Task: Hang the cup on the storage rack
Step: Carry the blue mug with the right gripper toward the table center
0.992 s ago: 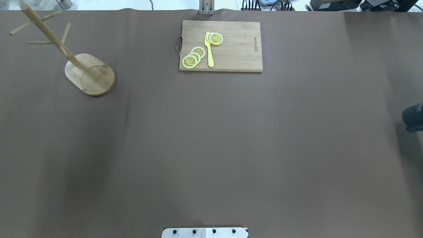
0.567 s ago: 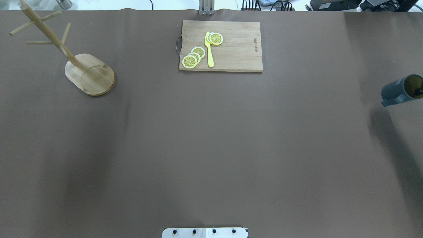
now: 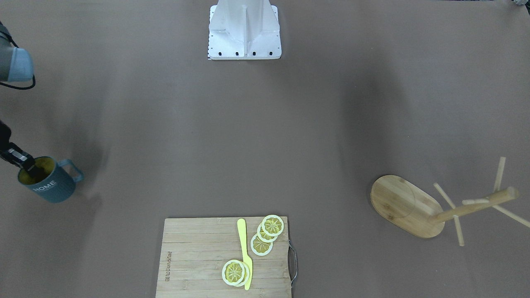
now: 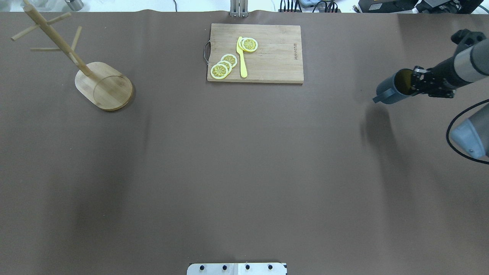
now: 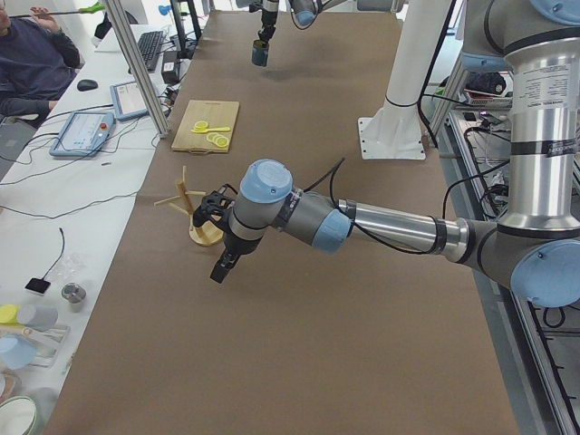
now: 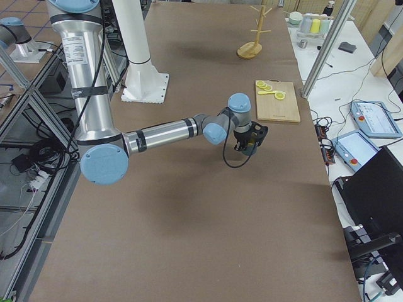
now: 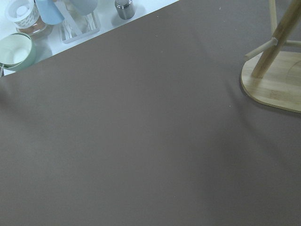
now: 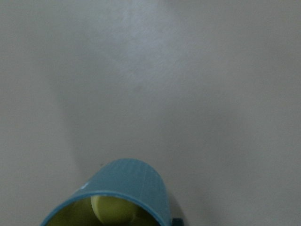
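Next, I set the blue-grey cup down with my right gripper on the bare table (image 3: 246, 149) between the cutting board and the white bracket.
The blue-grey cup (image 4: 389, 90) with a yellow inside and "HOME" lettering (image 3: 49, 187) hangs tilted above the table's right side, its handle pointing toward the middle. My right gripper (image 4: 415, 81) is shut on its rim, one finger inside; the right wrist view shows the cup (image 8: 129, 190) just below the camera. The storage rack (image 4: 104, 86), a wooden mug tree with thin pegs, stands at the far left with nothing on its pegs. My left gripper (image 5: 223, 265) shows only in the exterior left view, hovering near the rack (image 5: 203, 232); I cannot tell if it is open or shut.
A wooden cutting board (image 4: 273, 61) with lemon slices and a yellow knife (image 4: 242, 61) lies at the far middle. Cups and containers (image 7: 19, 47) sit on the left part of a white bench along the table's far edge. A person (image 5: 29, 63) sits beyond the far edge.
The cup has travelled from the table's right edge leftward and away from the robot. The right arm and gripper holding it have come into the overhead view.
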`<action>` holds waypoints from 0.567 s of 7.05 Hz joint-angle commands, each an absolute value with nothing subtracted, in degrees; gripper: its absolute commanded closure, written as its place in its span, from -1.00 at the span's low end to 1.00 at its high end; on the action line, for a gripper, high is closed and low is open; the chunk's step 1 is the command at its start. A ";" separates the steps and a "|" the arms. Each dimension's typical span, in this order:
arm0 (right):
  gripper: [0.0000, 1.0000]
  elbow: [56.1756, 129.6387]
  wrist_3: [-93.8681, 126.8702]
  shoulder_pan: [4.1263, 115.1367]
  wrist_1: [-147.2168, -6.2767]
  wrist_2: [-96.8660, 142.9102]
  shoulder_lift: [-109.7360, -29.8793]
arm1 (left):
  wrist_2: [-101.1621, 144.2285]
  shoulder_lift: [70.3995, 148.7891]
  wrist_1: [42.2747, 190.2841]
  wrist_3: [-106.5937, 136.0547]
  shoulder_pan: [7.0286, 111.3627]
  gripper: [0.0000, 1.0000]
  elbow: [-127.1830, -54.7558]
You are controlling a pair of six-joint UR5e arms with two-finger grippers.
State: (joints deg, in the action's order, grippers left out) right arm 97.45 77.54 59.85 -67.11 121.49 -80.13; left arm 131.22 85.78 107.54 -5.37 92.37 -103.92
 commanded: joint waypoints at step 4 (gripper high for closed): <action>1.00 103.97 110.33 39.93 -94.03 111.27 -58.03 | 131.22 85.78 107.49 -5.36 92.37 -0.98 -103.45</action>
State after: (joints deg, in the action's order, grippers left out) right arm 103.85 102.25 43.59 -90.07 112.23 -62.57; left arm 131.22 85.78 107.55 -5.42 92.37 -103.51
